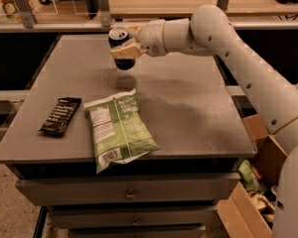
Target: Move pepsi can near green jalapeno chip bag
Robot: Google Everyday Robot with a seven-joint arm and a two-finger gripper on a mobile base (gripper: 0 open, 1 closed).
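The pepsi can will be released on the grey table (pixel 113 90) just behind the green jalapeno chip bag.
The pepsi can (pixel 121 37), dark blue with a silver top, is held in my gripper (pixel 125 46), lifted clear of the grey table (pixel 188 103) above its far left part. The fingers (pixel 126 50) are shut around the can's middle. The green jalapeno chip bag (pixel 120 128) lies flat near the table's front edge, below and in front of the can, with its white text panel and barcode facing up. My white arm (pixel 228 38) reaches in from the right.
A narrow black wrapper bar (pixel 60 115) lies left of the bag near the table's left edge. Drawers (pixel 129 195) are under the table. A cardboard box (pixel 253 192) with clutter stands on the floor at right. A railing and wooden counter (pixel 159 4) run behind.
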